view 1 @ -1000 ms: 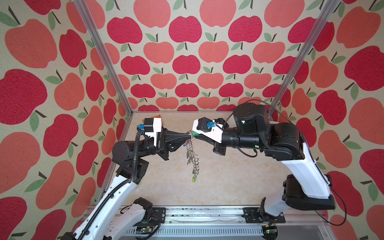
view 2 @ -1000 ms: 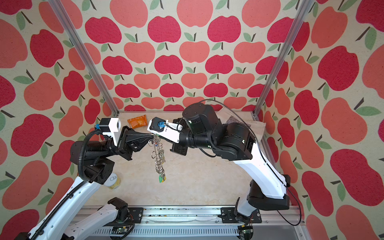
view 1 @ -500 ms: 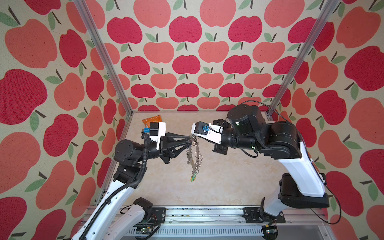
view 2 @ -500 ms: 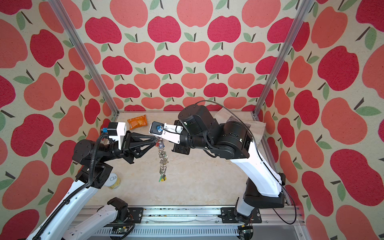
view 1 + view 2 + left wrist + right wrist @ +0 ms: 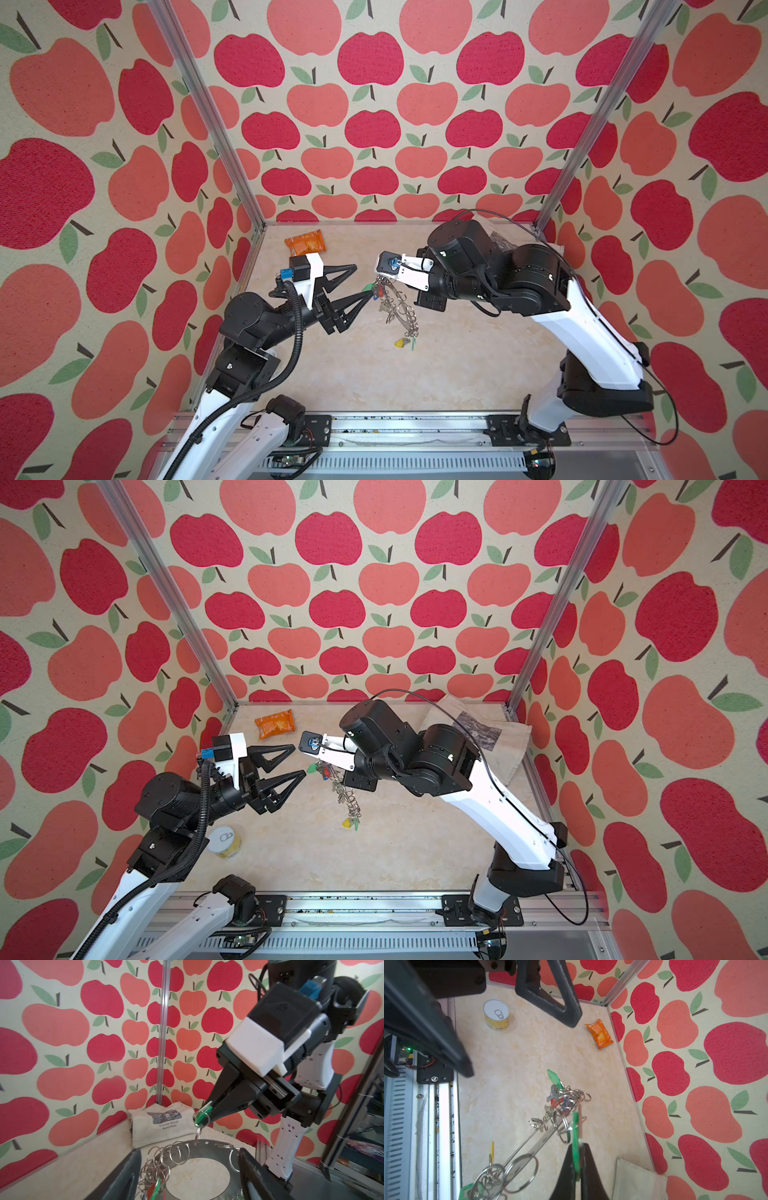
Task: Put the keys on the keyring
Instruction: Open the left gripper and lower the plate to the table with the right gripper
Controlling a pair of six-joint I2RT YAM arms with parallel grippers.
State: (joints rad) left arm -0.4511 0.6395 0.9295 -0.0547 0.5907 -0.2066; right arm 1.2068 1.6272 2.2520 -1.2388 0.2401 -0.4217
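Note:
Next, I set the green-tagged key down with my right gripper on the bare table point(image 5: 434, 361) just to the right of the round metal plate.
The keyring point(image 5: 404, 312) hangs in the air at mid-table, a flat grey disc point(image 5: 207, 1152) rimmed with wire rings. My right gripper point(image 5: 577, 1148) is shut on a green tag point(image 5: 202, 1115) linked to the disc by a ring. Keys with red, blue and green tags point(image 5: 560, 1097) bunch near the disc's top, and a yellow tag point(image 5: 347, 823) dangles at its bottom. My left gripper point(image 5: 360, 280) stands open just left of the bunch with nothing in it. In the left wrist view the disc lies ahead between its fingers point(image 5: 128, 1176).
An orange foil packet point(image 5: 274, 724) lies at the back left. A yellow can point(image 5: 224, 841) stands near the left arm's base. A folded cloth bag point(image 5: 478, 733) fills the back right corner. The metal rail point(image 5: 374, 428) runs along the front edge.
My left gripper has let go of the keyring's top, opened wide and drawn back a little to the left. The right gripper still holds the green tag, and the keyring hangs from it.

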